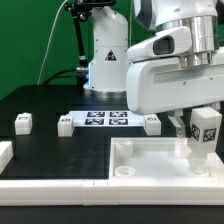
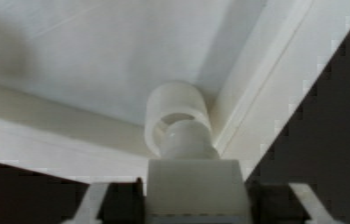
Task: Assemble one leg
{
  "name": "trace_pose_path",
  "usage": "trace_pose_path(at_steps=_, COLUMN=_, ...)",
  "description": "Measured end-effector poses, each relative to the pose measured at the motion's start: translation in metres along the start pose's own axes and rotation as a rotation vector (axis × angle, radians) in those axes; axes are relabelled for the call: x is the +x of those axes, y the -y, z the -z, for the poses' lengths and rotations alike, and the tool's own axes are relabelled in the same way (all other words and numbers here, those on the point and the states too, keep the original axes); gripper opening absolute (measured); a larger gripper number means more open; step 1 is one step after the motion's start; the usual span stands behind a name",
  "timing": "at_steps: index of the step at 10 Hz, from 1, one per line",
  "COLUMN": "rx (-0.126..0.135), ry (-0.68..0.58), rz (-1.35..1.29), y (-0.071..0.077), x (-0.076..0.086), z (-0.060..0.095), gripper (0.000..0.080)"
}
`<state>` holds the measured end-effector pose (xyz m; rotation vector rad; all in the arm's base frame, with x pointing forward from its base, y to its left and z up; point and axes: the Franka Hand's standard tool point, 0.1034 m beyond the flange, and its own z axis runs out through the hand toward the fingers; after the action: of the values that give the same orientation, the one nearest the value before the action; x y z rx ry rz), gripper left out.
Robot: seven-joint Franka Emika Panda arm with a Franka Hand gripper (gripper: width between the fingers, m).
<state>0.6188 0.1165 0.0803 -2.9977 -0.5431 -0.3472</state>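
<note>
My gripper is going to let go of the leg standing upright in the tray-like part's round corner socket [image 1: 201, 169] [image 2: 177, 108] near the low front rail.
My gripper [image 1: 203, 138] is shut on a leg [image 1: 207, 127], a small white block with a black-and-white tag. It holds the leg upright over the right front corner of the large white square tray-like part [image 1: 150, 167]. In the wrist view the leg [image 2: 193, 185] runs down between my fingers [image 2: 94, 203]. Its rounded tip [image 2: 186, 135] is at the round corner socket [image 2: 174, 98] of the tray-like part [image 2: 83, 50]. I cannot tell how deep the tip sits. Three more legs lie on the black table: one [image 1: 22, 122], a second [image 1: 66, 125] and a third [image 1: 152, 123].
The marker board [image 1: 107, 119] lies between the second and third loose legs. A white part [image 1: 5, 153] is at the exterior view's left edge. A low white rail [image 1: 55, 185] runs along the front. The robot's base [image 1: 105, 55] stands behind.
</note>
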Motion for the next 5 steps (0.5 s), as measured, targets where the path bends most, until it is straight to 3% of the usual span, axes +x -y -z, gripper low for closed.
trace_pose_path(at_steps=5, rx=-0.001, ry=-0.012, rz=0.0, y=0.0024, x=-0.0003, z=-0.0076, gripper=0.029)
